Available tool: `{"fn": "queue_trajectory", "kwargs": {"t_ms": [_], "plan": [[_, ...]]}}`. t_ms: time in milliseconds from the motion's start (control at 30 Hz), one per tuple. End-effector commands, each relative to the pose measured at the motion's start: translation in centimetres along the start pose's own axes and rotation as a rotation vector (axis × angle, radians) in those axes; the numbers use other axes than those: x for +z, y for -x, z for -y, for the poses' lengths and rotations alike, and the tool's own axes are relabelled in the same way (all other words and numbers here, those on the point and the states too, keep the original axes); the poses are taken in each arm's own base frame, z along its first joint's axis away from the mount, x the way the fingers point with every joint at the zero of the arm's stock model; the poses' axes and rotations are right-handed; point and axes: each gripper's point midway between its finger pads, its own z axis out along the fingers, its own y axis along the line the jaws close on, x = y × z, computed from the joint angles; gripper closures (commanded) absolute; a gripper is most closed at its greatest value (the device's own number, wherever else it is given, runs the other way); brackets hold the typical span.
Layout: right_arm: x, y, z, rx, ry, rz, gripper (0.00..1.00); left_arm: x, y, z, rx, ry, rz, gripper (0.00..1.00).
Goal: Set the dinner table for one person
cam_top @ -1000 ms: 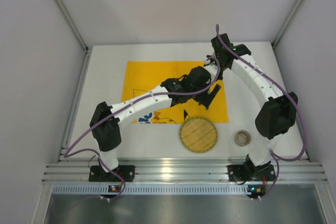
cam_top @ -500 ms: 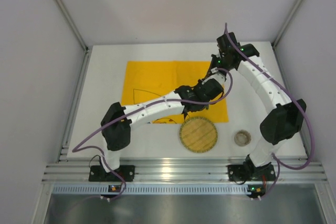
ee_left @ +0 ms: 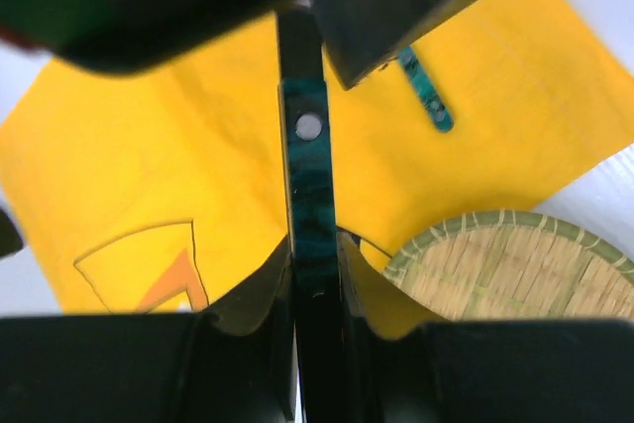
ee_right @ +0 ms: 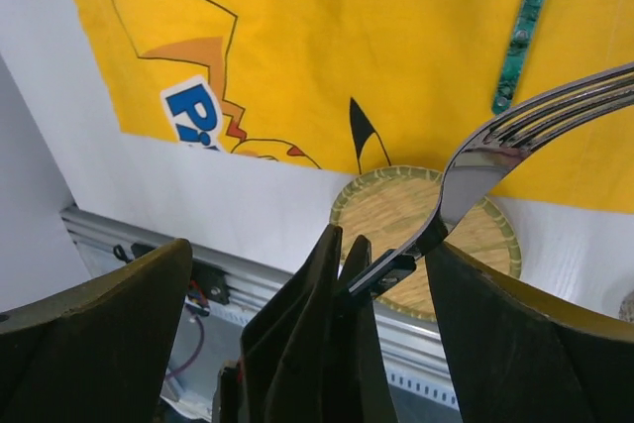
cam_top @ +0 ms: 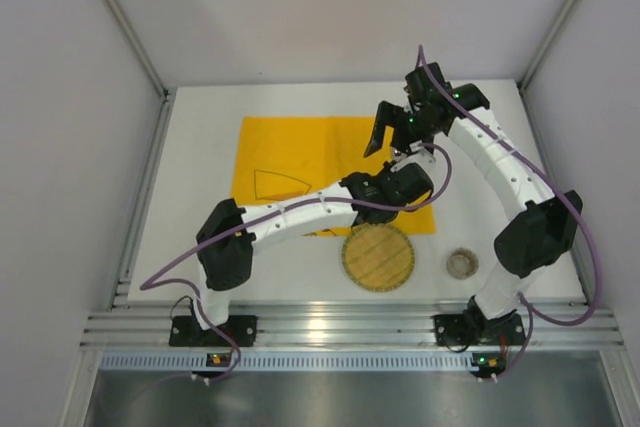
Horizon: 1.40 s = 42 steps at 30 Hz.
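I need to use my left gripper to release the fork, now hanging above the yellow mat, on the black-outlined pointed shape drawn on the yellow cloth mat (cam_top: 273, 181) (ee_left: 121, 263).
A fork with a dark teal handle (ee_left: 309, 180) and shiny tines (ee_right: 555, 106) hangs above the yellow cloth mat (cam_top: 300, 152) on the white dinner table (cam_top: 200, 177). My left gripper (ee_left: 315, 245) is shut on the fork's handle; it sits near the mat's right edge (cam_top: 395, 185). My right gripper (ee_right: 312, 245) stands wide open around the fork and the left fingers (ee_right: 332, 314), just above them (cam_top: 392, 139). A second teal-handled utensil (ee_left: 426, 96) lies flat on the mat (ee_right: 520, 37).
A round woven coaster (cam_top: 378, 257) lies on the table in front of the mat. A small round cup (cam_top: 461, 263) stands to its right. Metal rails (cam_top: 330, 327) run along the near edge, and grey walls enclose the table.
My left gripper moved in under the right one and shut on the fork's handle. My right gripper, shut before, has opened and let go of the fork.
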Motion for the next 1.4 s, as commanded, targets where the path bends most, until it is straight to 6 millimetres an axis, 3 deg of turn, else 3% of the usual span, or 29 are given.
{"fn": "queue_trajectory", "kwargs": {"t_ms": [0,33,67,100,133,200,233,267,433,633,833,1033,1167,1200,1367], "plan": [[-2.7,2.6,-2.2,-0.072,0.070,0.100,0.00,-1.5,1.6,-4.4,-0.209,-0.064,0.051,1.00],[-3.3,3.0,-1.7,-0.071,0.057,0.111,0.00,-0.9,-0.5,-5.5,-0.222,-0.055,0.015,1.00],[-4.1,3.7,-1.6,-0.094,0.047,0.146,0.00,-1.0,-0.5,-8.8,-0.291,-0.026,0.029,1.00],[-4.6,4.1,-1.3,-0.099,0.034,0.163,0.00,-0.7,-1.3,-9.9,-0.323,-0.038,0.019,1.00],[-5.1,4.4,-0.7,-0.096,0.017,0.172,0.00,0.0,-3.7,-10.8,-0.332,-0.030,-0.023,1.00],[-6.0,4.9,0.5,-0.107,-0.014,0.202,0.00,1.5,-6.8,-15.9,-0.441,0.014,-0.065,1.00],[-6.2,5.0,0.8,-0.099,-0.017,0.206,0.00,1.4,-7.3,-15.3,-0.440,-0.015,-0.071,1.00],[-5.9,4.7,1.4,-0.097,-0.028,0.195,0.00,2.1,-8.4,-17.9,-0.478,0.017,-0.079,1.00],[-5.9,3.5,2.1,-0.077,-0.005,0.185,0.00,4.6,-12.9,-21.4,-0.553,0.020,-0.159,1.00],[-5.8,2.6,2.4,-0.075,0.016,0.171,0.00,6.9,-16.3,-22.0,-0.634,0.001,-0.223,1.00],[-5.9,1.5,3.8,-0.065,-0.001,0.157,0.00,7.1,-18.7,-22.0,-0.683,0.016,-0.260,1.00],[-5.4,1.0,5.0,-0.068,-0.018,0.141,0.00,8.0,-20.5,-20.6,-0.724,-0.014,-0.339,0.98],[-4.5,0.2,6.3,-0.081,-0.056,0.113,0.00,8.2,-22.0,-19.7,-0.744,-0.009,-0.384,0.83],[-4.2,0.0,6.8,-0.080,-0.065,0.105,0.00,8.1,-22.3,-19.7,-0.748,-0.003,-0.385,0.71],[-2.1,-3.0,9.7,-0.068,-0.107,0.033,0.00,7.8,-22.6,-20.0,-0.759,0.026,-0.382,0.58]]}}
